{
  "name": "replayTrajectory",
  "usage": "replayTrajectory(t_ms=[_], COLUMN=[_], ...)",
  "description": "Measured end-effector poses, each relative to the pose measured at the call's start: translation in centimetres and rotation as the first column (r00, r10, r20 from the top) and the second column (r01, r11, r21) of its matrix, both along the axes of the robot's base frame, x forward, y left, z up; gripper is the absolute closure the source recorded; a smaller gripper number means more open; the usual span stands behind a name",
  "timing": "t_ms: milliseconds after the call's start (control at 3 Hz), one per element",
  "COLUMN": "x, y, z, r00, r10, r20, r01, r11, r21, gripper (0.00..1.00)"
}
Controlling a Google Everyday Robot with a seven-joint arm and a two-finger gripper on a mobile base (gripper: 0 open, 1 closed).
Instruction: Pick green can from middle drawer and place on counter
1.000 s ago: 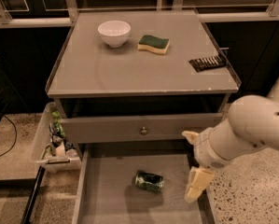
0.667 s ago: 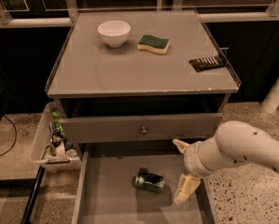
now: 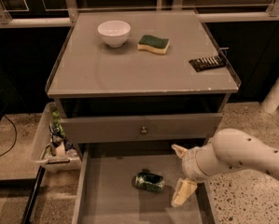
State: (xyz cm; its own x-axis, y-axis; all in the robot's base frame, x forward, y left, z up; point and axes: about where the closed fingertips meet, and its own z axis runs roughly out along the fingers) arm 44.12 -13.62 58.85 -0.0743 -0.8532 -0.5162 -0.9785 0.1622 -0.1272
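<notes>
Next, my gripper grips the green can's body [image 3: 157, 183] near the end that faces the white arm.
The green can [image 3: 149, 181] lies on its side on the floor of the open middle drawer [image 3: 111, 195], near the middle. My gripper [image 3: 181, 172] is inside the drawer just right of the can, open, with one cream finger near the drawer's back and the other near the right wall. It does not touch the can. The white arm reaches in from the right. The counter [image 3: 129, 69] is the grey cabinet top above.
On the counter stand a white bowl [image 3: 114, 32], a green-and-yellow sponge [image 3: 153, 44] and a dark flat packet [image 3: 207, 62] at the right edge. The closed upper drawer front with a round knob [image 3: 143, 130] overhangs the drawer's back. A pale bin [image 3: 52, 141] sits left of the cabinet.
My gripper and arm have moved left and lower into the drawer, closer to the can. The can has not moved.
</notes>
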Motion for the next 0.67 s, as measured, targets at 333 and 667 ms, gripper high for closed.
replayTrajectory(t_ms=[333, 667], x=[0.7, 1.8], y=[0.9, 1.9], z=[-4.8, -9.5], r00=[0.9997, 0.9983], r10=[0.015, 0.041], r20=[0.018, 0.042], r01=[-0.016, -0.046], r11=[0.998, 0.992], r21=[0.053, 0.118], gripper=[0.0, 0.0])
